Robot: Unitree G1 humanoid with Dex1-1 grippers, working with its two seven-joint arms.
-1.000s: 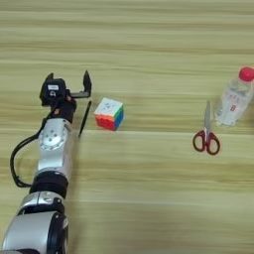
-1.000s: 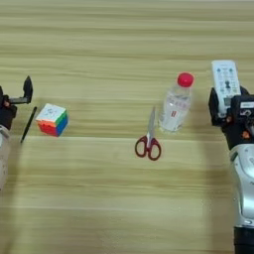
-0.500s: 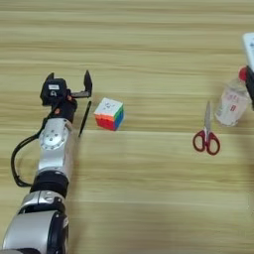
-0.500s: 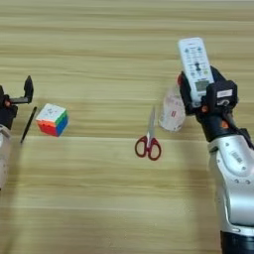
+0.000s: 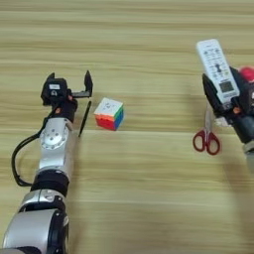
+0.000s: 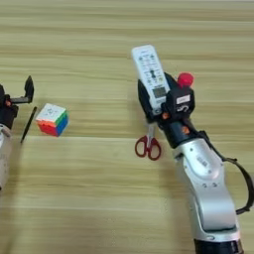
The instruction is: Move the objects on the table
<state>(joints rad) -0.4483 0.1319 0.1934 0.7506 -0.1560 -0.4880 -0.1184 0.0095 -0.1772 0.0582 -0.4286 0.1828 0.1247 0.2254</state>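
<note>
I need to set the white remote control down between the puzzle cube and the red-handled scissors (image 5: 158, 121) using my right gripper.
My right gripper (image 6: 159, 100) is shut on the white remote control (image 6: 148, 67), which it holds above the table, tilted with its far end up-left. It hangs over the red-handled scissors (image 6: 149, 145). Of the clear bottle only the red cap (image 6: 185, 79) shows behind the gripper. On the left lies the puzzle cube (image 5: 109, 113), with the thin black pen (image 5: 84, 118) lying just left of it. My left gripper (image 5: 70, 85) stands open just beyond the pen's far end, holding nothing.
The light wooden table (image 5: 129, 198) fills both views. A black cable (image 5: 17, 158) loops beside my left forearm, and another (image 6: 243, 173) runs along my right forearm.
My right gripper has carried the remote from the right edge leftward, over the bottle and scissors. The left arm, cube, pen and scissors have not moved.
</note>
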